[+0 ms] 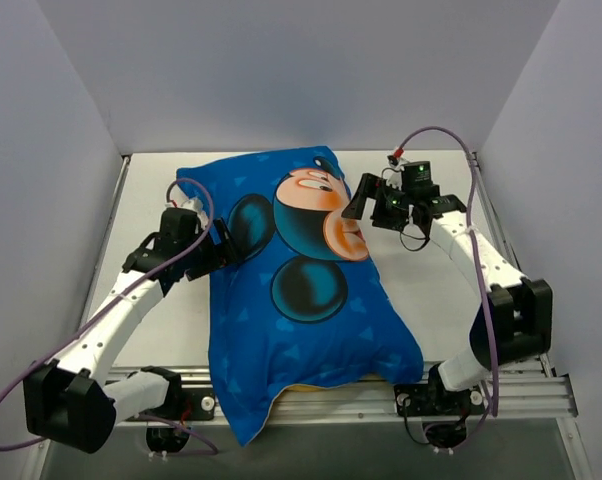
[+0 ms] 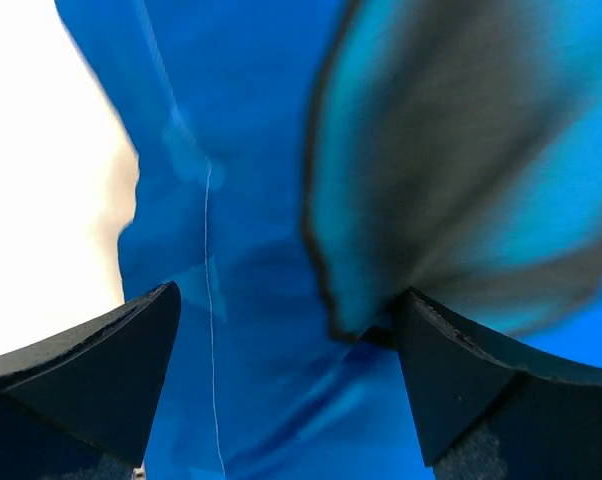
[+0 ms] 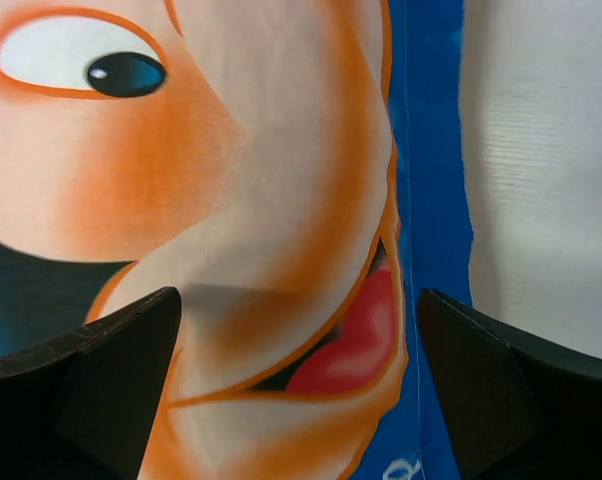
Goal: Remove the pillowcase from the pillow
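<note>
The mouse's red mouth [image 1: 348, 215] [image 3: 326, 355] on the blue pillowcase is the spot my right gripper needs to go down to, and it should take hold of the fabric there.
The pillowcase [image 1: 291, 290], blue with a cartoon mouse print, lies stuffed and slanted across the middle of the white table. A thin yellow strip of it shows at its near end [image 1: 293, 392]. The pillow is hidden inside. My left gripper [image 1: 219, 250] is open at the cover's left edge, with blue fabric [image 2: 261, 230] close between its fingers [image 2: 91, 370]. My right gripper [image 1: 359, 208] is open at the cover's right edge, just over the mouse's face [image 3: 231, 200] and red mouth. Its fingers [image 3: 521, 390] straddle the face and the blue seam.
White walls close in the table [image 1: 161, 320] on the left, back and right. An aluminium rail [image 1: 501, 395] runs along the near edge, and the cover's near end hangs over it. Purple cables [image 1: 451, 135] loop from both arms. Bare table shows right of the cover [image 3: 551, 160].
</note>
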Robot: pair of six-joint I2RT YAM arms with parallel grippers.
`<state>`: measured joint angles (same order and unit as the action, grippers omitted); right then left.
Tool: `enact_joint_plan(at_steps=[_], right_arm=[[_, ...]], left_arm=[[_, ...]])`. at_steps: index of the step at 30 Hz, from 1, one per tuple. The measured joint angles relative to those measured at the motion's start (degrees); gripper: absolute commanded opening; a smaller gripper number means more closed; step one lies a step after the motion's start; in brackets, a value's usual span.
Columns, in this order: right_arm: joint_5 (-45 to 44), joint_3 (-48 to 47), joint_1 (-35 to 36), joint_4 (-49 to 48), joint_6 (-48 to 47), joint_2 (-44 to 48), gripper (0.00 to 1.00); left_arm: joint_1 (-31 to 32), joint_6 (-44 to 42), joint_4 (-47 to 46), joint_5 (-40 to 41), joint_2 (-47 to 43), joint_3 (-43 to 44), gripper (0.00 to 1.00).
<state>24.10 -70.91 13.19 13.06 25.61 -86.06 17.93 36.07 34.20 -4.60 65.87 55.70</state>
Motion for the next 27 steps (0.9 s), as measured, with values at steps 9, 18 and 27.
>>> enact_joint_plan(at_steps=[9, 18, 27], right_arm=[[14.95, 3.78, 2.32, -13.11, 0.07, -12.24, 0.55], [16.50, -7.52, 6.16, -6.23, -6.51, -14.23, 0.00], [8.63, -41.31, 12.55, 12.98, -15.23, -16.90, 0.00]], left_arm=[[-0.09, 10.27, -12.09, -0.81, -1.05, -15.21, 0.97], [-0.35, 14.69, -17.20, -2.16, 1.62, -17.81, 0.89], [1.99, 18.01, -19.12, -7.89, 20.81, -2.78, 0.89]])
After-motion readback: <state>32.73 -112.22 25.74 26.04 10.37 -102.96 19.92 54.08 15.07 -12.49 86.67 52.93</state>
